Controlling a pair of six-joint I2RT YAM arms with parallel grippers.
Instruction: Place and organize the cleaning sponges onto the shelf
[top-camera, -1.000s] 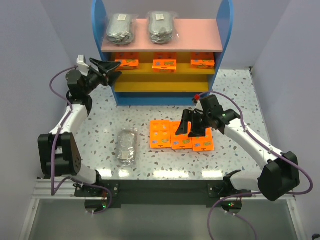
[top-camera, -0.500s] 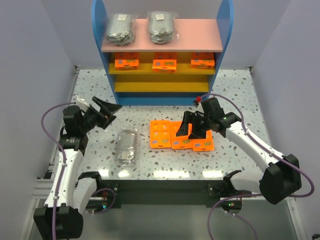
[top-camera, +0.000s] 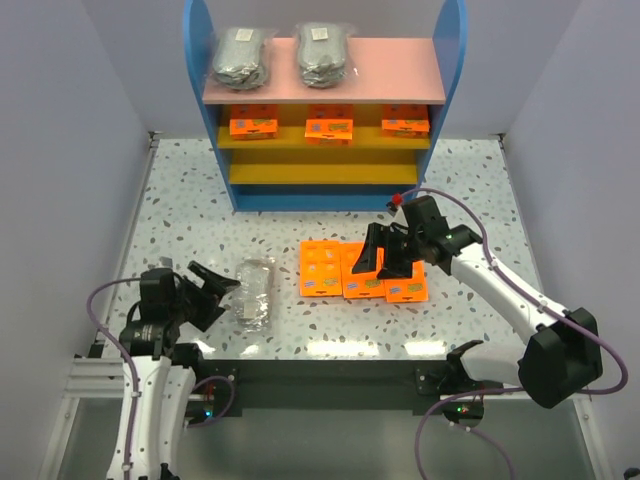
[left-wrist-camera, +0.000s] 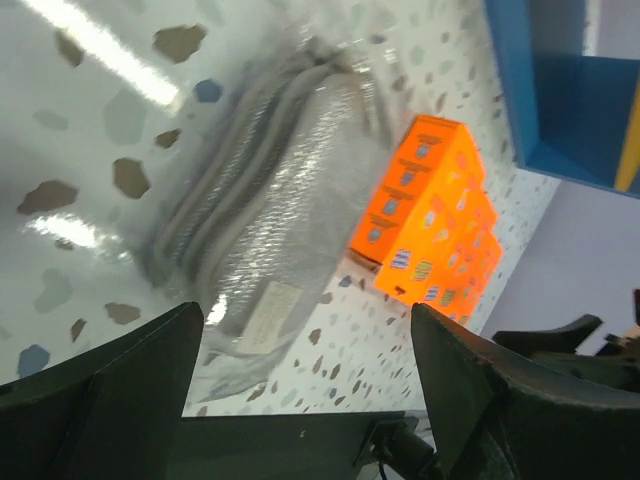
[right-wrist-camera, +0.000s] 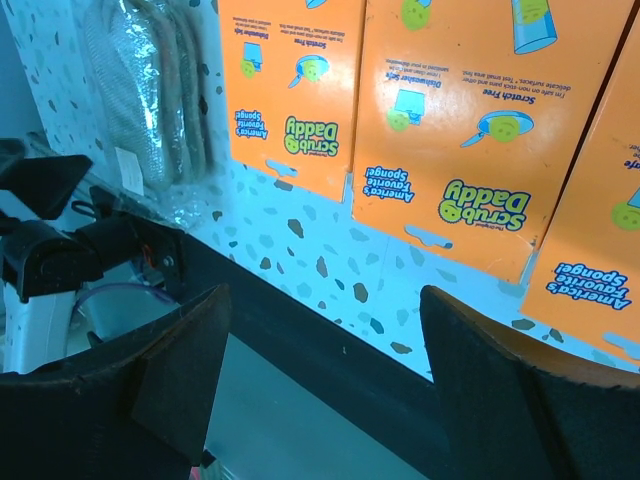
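The robot's right gripper will move next to the third bag of grey scrub pads on the table and close on the bag's near plastic end (top-camera: 256, 325) (right-wrist-camera: 186, 211).
The shelf (top-camera: 196, 90) stands at the back. Two bags of grey scrub pads (top-camera: 240, 58) (top-camera: 323, 52) lie on its pink top board. Three orange packets (top-camera: 329, 128) sit on the upper yellow board. A third bag (top-camera: 255, 293) (left-wrist-camera: 270, 220) lies on the table. Just left of it is my left gripper (top-camera: 222, 295) (left-wrist-camera: 305, 315), open and empty. Three more orange packets (top-camera: 325, 268) (right-wrist-camera: 470, 130) lie side by side at mid table. My right gripper (top-camera: 385, 268) (right-wrist-camera: 325, 300) hovers over them, open and holding nothing.
The lower yellow board (top-camera: 320, 172) holds nothing. A black rail (top-camera: 320, 375) runs along the table's near edge between the arm bases. Grey walls close in the left and right sides.
My left arm has drawn back from the shelf's left side to the near left of the table, beside the loose bag, and its jaws have widened. The right arm has barely moved.
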